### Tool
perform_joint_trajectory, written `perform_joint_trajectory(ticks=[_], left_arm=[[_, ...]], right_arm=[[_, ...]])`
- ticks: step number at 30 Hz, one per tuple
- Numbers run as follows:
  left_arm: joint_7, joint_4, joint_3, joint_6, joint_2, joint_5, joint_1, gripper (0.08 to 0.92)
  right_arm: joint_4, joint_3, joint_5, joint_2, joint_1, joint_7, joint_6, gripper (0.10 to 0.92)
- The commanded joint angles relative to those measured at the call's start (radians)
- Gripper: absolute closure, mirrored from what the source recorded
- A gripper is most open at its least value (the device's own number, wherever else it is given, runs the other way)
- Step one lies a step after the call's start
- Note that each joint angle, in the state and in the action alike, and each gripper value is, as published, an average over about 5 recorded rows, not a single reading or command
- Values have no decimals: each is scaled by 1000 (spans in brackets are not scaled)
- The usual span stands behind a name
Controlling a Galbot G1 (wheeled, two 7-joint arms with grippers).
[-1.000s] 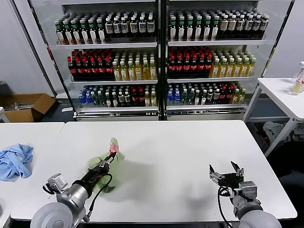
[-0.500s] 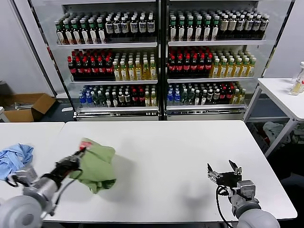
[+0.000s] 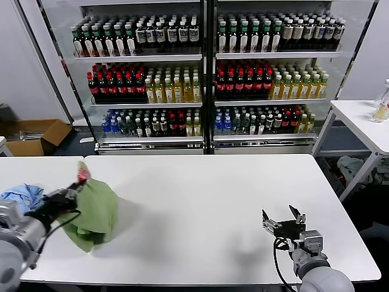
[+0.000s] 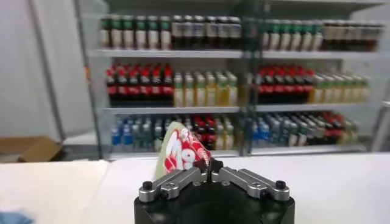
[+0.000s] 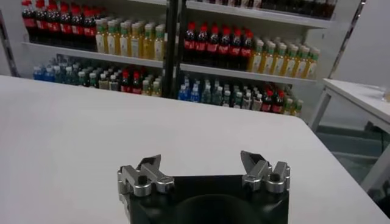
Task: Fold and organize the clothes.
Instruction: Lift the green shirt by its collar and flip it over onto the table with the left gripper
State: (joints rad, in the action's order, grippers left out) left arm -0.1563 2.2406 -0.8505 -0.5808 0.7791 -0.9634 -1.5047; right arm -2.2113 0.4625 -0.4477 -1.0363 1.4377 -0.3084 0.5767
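Next, I release the polo shirt with my left gripper on the white table, midway (image 3: 162,224) between the blue garment and my right gripper.
The clothes are a light green polo shirt (image 3: 96,212), bunched into a hanging bundle over the left end of the main white table (image 3: 206,207). My left gripper (image 3: 74,190) is shut on its upper edge, where the red-and-white print shows. In the left wrist view the print of the clothes (image 4: 184,152) sticks up from the closed left gripper (image 4: 210,172). My right gripper (image 3: 282,215) hovers open over the table's front right part, holding nothing. The right wrist view shows the right gripper (image 5: 201,163) with its jaws spread wide above bare tabletop.
A blue garment (image 3: 23,196) lies crumpled on the adjoining table at the left. Glass-door coolers full of bottles (image 3: 203,73) stand behind. A cardboard box (image 3: 33,135) sits on the floor at the far left, and another white table (image 3: 361,121) stands at the right.
My left gripper has carried the green shirt leftward, from the table's left-middle to its left end near the blue garment. The right gripper has barely moved.
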Motion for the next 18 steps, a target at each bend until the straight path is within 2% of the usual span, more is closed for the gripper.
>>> perform_joint_trajectory(ticks=[1,8,18], left_arm=[[122,36,523,2,252,374,72,912],[117,-47,597,4,383,452,177,912],[29,-205,683,10,564,444,365,912]], right_arm=[[1,-8,7,-4,-2,-4,1,203],[7,-33,26,-21,-12,-8,1,203],[2,-3,25,-4,-1,-7,1,203]])
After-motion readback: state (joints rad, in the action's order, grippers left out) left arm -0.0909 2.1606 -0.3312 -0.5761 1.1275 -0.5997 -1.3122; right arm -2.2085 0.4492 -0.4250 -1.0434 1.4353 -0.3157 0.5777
